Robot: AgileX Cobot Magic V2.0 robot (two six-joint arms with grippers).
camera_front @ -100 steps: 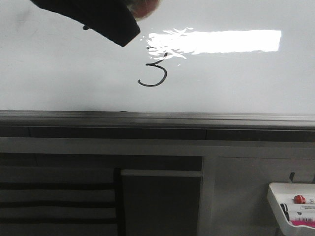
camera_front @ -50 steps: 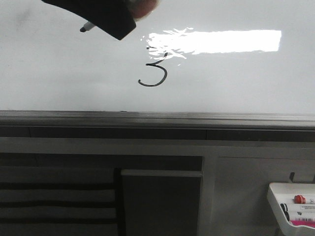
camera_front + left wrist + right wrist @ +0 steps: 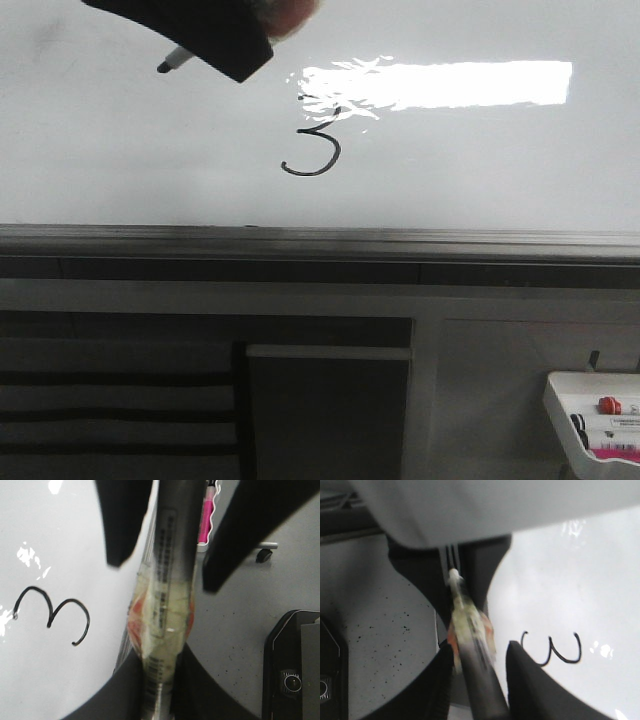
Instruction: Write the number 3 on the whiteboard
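Note:
The robot's left gripper should release the black marker on the bare whiteboard [image 3: 50, 72] past the number 3, opposite the light reflection.
The whiteboard [image 3: 480, 160] fills the upper half of the front view, with a bright light reflection. The number 3 [image 3: 312, 150] is drawn on it in thin black ink; it also shows in the left wrist view [image 3: 52, 612] and the right wrist view [image 3: 552, 650]. My left gripper [image 3: 250, 45] is at the top left, off the board, shut on a black marker [image 3: 172, 570] wrapped in tape. The marker's tip [image 3: 165, 64] points down-left. My right gripper [image 3: 480, 647] is open around the marker's body [image 3: 470, 630]; its fingers [image 3: 120, 525] stand apart.
A grey metal rail [image 3: 320, 240] runs along the board's lower edge. A small white marker tray [image 3: 565, 400] with several markers hangs at the lower right. Dark cabinet panels [image 3: 330, 420] lie below the rail. A black device [image 3: 295, 670] sits on the speckled floor.
The left gripper has risen slightly at the top left, and the marker tip now sticks out further down-left. The 3 is unchanged.

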